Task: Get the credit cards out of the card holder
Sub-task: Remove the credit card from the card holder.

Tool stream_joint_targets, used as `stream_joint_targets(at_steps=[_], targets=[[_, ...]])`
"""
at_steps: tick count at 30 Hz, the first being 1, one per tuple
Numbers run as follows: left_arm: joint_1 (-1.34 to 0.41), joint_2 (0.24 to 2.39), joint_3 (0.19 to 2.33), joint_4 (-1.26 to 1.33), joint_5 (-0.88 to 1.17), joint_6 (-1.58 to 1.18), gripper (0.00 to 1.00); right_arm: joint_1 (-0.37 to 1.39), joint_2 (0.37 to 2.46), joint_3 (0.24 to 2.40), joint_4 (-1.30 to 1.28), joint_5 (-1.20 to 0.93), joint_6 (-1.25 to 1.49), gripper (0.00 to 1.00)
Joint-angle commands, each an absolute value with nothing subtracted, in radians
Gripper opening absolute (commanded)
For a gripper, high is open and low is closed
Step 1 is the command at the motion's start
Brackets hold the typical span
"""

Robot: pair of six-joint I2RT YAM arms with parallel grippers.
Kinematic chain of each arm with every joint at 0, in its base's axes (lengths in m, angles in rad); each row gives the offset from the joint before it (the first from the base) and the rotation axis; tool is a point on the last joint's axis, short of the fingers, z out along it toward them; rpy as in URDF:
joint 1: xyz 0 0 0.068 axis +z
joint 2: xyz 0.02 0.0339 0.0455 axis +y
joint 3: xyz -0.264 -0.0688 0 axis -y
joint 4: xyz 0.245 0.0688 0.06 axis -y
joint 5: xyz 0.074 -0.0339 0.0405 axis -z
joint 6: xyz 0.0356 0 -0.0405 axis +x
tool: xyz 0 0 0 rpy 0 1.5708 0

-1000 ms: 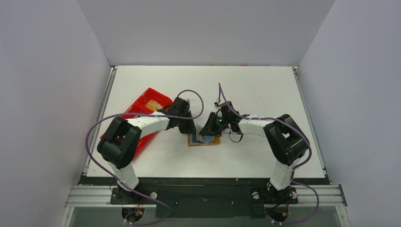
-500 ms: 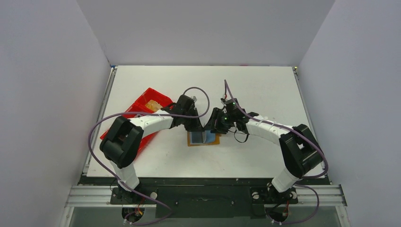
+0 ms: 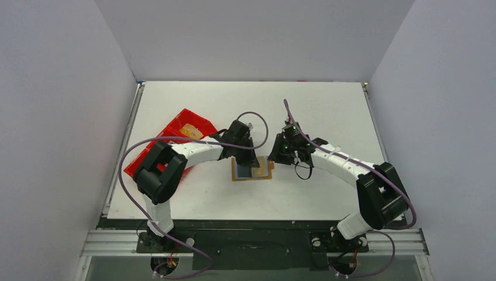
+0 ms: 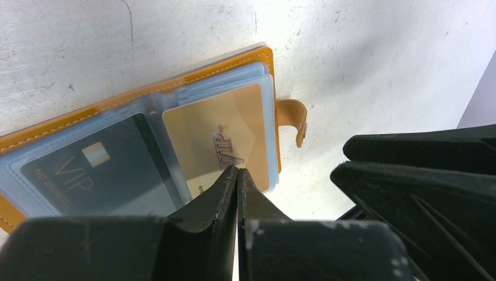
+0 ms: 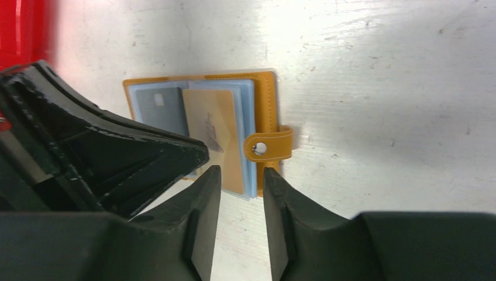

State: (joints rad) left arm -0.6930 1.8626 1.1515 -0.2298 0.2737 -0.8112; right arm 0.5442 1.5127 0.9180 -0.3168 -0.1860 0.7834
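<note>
The robot's left gripper is shut over the gold card, so it should take the gold card's edge (image 4: 177, 157) by the holder's fold while the right gripper pins the holder.
The card holder (image 3: 252, 170) lies open and flat on the table, tan-orange with pale blue sleeves. In the left wrist view the holder (image 4: 231, 64) shows a gold VIP card (image 4: 222, 134) and a dark grey VIP card (image 4: 88, 175) inside the sleeves. My left gripper (image 4: 238, 171) is shut and empty, its tips over the gold card's near edge; it also shows from above (image 3: 248, 158). My right gripper (image 5: 241, 173) is slightly open and empty, just short of the holder's snap strap (image 5: 268, 146), at the holder's right end (image 3: 279, 153).
A long red tray (image 3: 169, 146) stands left of the holder with a tan thing (image 3: 188, 130) in it; the left arm reaches over it. The two grippers are close together above the holder. Grey walls enclose the white table (image 3: 327, 111).
A blue sleeve page that stood up between the grippers now lies flat. Both grippers have shifted right; the left one now sits over the holder and the right one beside its strap.
</note>
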Motion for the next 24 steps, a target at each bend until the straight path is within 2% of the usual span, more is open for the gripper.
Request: stream_joint_targets(at_steps=[1,8,17,24], targets=[[-0.693,1.85,1.199,-0.213,0.269,-0.811,0.0,0.57,1.503,0.942,-0.356,-0.111,0.746,0.27],[-0.69,1.836,1.193,-0.224,0.254,-0.812,0.0,0.627,1.541,0.994,-0.374,-0.088,0.732,0.16],[-0.638,1.764,1.138,-0.248,0.214,-0.803,0.0,0.676,1.65,1.057,-0.379,-0.086,0.715,0.14],[-0.606,1.742,1.088,-0.227,0.239,-0.794,0.08,0.67,1.713,1.06,-0.378,-0.066,0.706,0.08]])
